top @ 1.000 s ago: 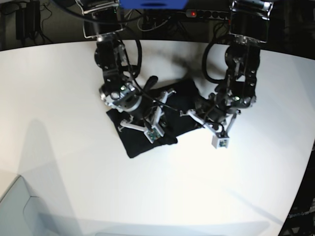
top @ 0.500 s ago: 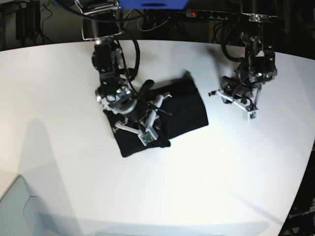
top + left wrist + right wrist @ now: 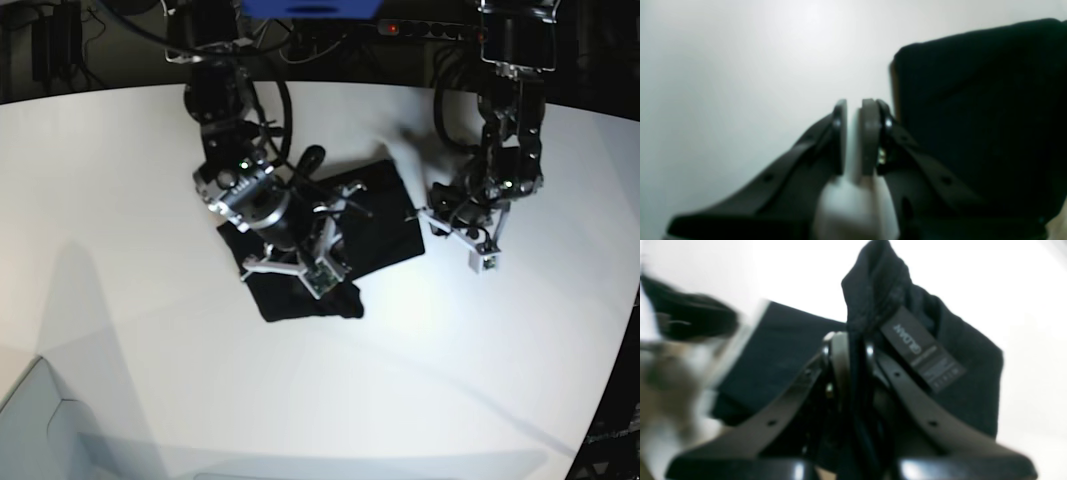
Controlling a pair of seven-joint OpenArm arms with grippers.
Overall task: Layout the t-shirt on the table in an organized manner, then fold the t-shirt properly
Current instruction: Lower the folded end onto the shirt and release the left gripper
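Observation:
My right gripper needs to let go of the raised fold at the t-shirt's corner (image 3: pixel 404 261) (image 3: pixel 788 308) near my left gripper.
The black t-shirt (image 3: pixel 385 235) lies folded into a small bundle in the middle of the white table (image 3: pixel 150 250). My right gripper (image 3: pixel 855 340) is shut on a raised fold of the t-shirt (image 3: pixel 973 373), beside its small tag (image 3: pixel 922 348). In the base view this gripper (image 3: pixel 335 215) sits over the bundle's left half. My left gripper (image 3: pixel 853 103) hangs over bare table, its jaws almost together with nothing between them. The t-shirt's corner (image 3: pixel 973 116) lies just to its right. In the base view the left gripper (image 3: pixel 425 215) is at the shirt's right edge.
A power strip (image 3: pixel 420 28) and cables lie beyond the table's far edge. The table's curved edge (image 3: pixel 615 380) runs down the right side. A pale grey box corner (image 3: pixel 30 420) shows at the bottom left.
The left arm let go of the shirt, swung up and away to the right, then came back down to the shirt's right edge. The right arm rose a little, lifting the cloth.

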